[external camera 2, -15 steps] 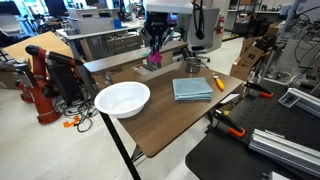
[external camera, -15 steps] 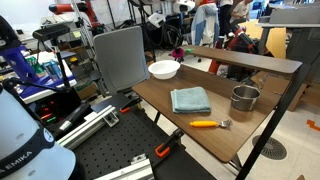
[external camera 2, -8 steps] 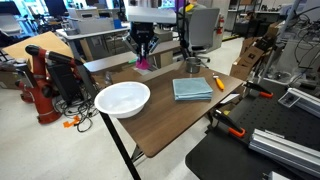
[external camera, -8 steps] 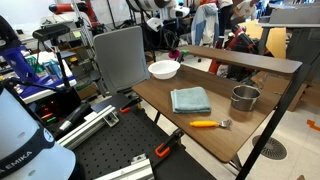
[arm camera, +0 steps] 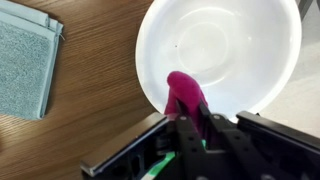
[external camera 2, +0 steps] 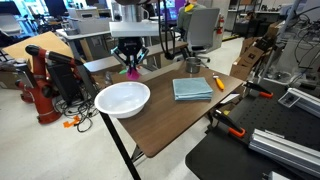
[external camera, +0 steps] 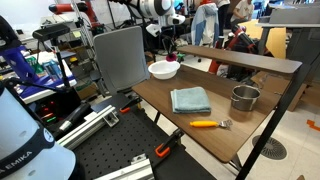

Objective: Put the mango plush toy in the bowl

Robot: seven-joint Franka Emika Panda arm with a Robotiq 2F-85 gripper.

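Note:
The mango plush toy, still in the air above the rim, will be released by my gripper so that it rests on the bottom of the white bowl [external camera: 167, 68] [arm camera: 204, 50], close to the middle of the bowl.
My gripper [arm camera: 188, 128] is shut on the mango plush toy [arm camera: 186, 94], a pink-red soft toy with a green patch low between the fingers. In the wrist view the toy hangs over the near rim of the wide white bowl [arm camera: 225, 45], which is empty. In both exterior views the gripper [external camera 2: 131, 68] holds the toy [external camera 2: 132, 72] in the air just beyond the bowl [external camera 2: 122, 98], near the table's far end; the bowl also shows in an exterior view [external camera: 163, 69] with the toy [external camera: 171, 57] above its edge.
A folded blue-grey towel [external camera: 190, 100] lies mid-table and shows in the wrist view [arm camera: 25, 65]. A steel pot [external camera: 244, 98] and an orange-handled utensil [external camera: 207, 124] sit further along. A raised wooden shelf [external camera: 240, 58] runs along one table side.
The gripper has carried the toy along the table towards the bowl, and now hangs at the bowl's edge. Nothing else has moved.

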